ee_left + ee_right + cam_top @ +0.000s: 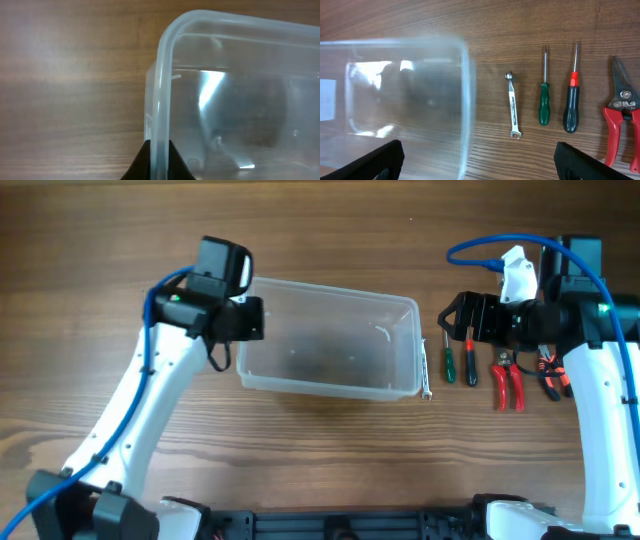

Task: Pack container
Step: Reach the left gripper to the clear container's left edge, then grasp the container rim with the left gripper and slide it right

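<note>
The container sits crooked with one end close beside the wrench, so my left gripper should retake the opposite rim (241, 363) and draw the container square and clear.
The clear plastic container (330, 340) is held up just above the middle of the table and looks empty. My left gripper (250, 320) is shut on the container's left rim (159, 125), one finger on each side of the wall. My right gripper (447, 323) is open and empty, hovering above the tools just right of the container (395, 100). Below it lie a small wrench (513, 104), a green-handled screwdriver (544, 102), a red-and-black screwdriver (571, 107) and red-handled pliers (620, 115).
In the overhead view the wrench (427, 370), green screwdriver (449, 364), red-and-black screwdriver (471, 364), red pliers (507, 380) and a further orange-handled tool (552, 376) lie in a row right of the container. Bare wood surrounds them.
</note>
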`<state>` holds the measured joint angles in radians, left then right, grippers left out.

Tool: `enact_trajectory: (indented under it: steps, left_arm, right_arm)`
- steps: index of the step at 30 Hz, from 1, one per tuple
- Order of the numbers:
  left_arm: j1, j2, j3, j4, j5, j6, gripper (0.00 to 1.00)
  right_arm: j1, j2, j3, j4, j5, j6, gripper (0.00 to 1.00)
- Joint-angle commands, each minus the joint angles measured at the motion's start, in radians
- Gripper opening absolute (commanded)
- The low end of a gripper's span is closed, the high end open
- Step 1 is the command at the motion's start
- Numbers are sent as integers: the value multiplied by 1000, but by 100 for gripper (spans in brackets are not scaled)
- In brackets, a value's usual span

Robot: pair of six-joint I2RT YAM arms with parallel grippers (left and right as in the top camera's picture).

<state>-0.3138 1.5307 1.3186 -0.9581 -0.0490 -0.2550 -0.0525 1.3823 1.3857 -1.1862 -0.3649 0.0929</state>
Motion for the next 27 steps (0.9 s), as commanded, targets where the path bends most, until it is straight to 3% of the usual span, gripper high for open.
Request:
enact_trajectory:
  steps: [1, 9, 17, 22, 27]
  left_arm:
    - [-41, 86, 7, 38, -66, -202, 4]
    - [-42, 309, 7, -31, -75, -193, 4]
    - [-25, 308, 8, -23, -164, 62, 4]
    - [-7, 308, 8, -20, -169, 143, 13]
    - [-7, 308, 8, -28, -104, 143, 46]
  right_arm:
    - [-2, 4, 14, -1, 10, 11, 96]
    - [-2, 4, 14, -1, 31, 11, 97]
    - [-2, 4, 14, 0, 32, 12, 97]
    - [-1, 4, 14, -1, 32, 12, 97]
    - [-1, 4, 14, -4, 32, 13, 97]
